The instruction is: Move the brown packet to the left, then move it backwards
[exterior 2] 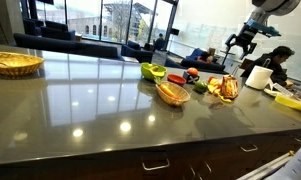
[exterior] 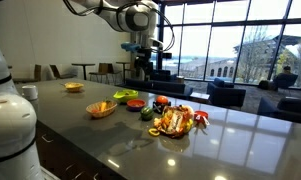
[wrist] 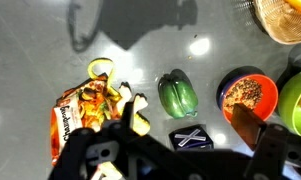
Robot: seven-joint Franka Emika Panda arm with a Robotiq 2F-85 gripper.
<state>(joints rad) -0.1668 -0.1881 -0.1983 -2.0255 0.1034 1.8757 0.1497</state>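
Observation:
The brown packet's crinkled middle [exterior: 175,118] [wrist: 87,126], beside the white label, is the next spot my gripper will move down to and close on.
The orange-red packet [exterior: 174,123] lies flat on the dark counter, shiny and crinkled, with small toy foods around it. It also shows in an exterior view [exterior 2: 226,88] and at the lower left of the wrist view [wrist: 82,112]. My gripper [exterior: 140,52] hangs high above the counter, well behind the packet, also in an exterior view [exterior 2: 240,44]. In the wrist view the gripper [wrist: 187,123] is open and empty, and its fingers frame a small black square with a cross [wrist: 192,138].
A green bowl [exterior: 125,96] and a red bowl [wrist: 248,92] with brown contents stand near the packet. A green toy pepper [wrist: 177,93] lies beside it. A woven basket [exterior 2: 12,63] and a white cup [exterior 2: 258,77] stand further off.

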